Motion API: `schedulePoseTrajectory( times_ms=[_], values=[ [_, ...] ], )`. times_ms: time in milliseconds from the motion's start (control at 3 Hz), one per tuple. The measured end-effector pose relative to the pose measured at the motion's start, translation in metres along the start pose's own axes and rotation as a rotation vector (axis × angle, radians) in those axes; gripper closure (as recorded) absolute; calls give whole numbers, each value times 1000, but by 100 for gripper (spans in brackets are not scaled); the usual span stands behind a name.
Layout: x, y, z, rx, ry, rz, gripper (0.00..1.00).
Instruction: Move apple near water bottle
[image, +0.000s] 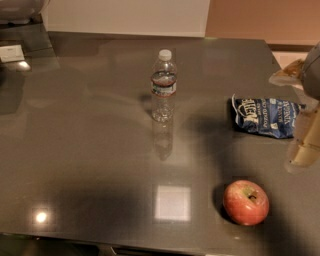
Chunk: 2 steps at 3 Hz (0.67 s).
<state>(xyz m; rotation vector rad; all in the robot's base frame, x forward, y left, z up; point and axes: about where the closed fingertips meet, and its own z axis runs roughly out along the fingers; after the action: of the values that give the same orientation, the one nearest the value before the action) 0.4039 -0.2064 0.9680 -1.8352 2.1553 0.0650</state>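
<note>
I'll grip the red apple's middle (246, 203) near the table's front edge next, to carry it toward the water bottle.
The red apple (245, 202) with yellowish patches and a brown stem dimple sits on the dark table near the front right. The clear water bottle (163, 85) with a white cap and a dark label band stands upright at the table's middle, well to the left of and behind the apple. My gripper (306, 142) shows at the right edge as a pale beige finger hanging above the table, up and to the right of the apple and apart from it.
A blue-and-white snack bag (265, 117) lies on the table at the right, between the bottle and my gripper. The dark glossy table (80, 150) has its front edge just below the apple. A white card (11, 53) lies at the far left.
</note>
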Motion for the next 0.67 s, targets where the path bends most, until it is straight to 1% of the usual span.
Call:
schedulePoseTrajectory(
  times_ms=[333,667],
  values=[
    [1,29,17,-56,-49,-67,0],
    [3,57,41,-93,-89,-145,0]
  ],
)
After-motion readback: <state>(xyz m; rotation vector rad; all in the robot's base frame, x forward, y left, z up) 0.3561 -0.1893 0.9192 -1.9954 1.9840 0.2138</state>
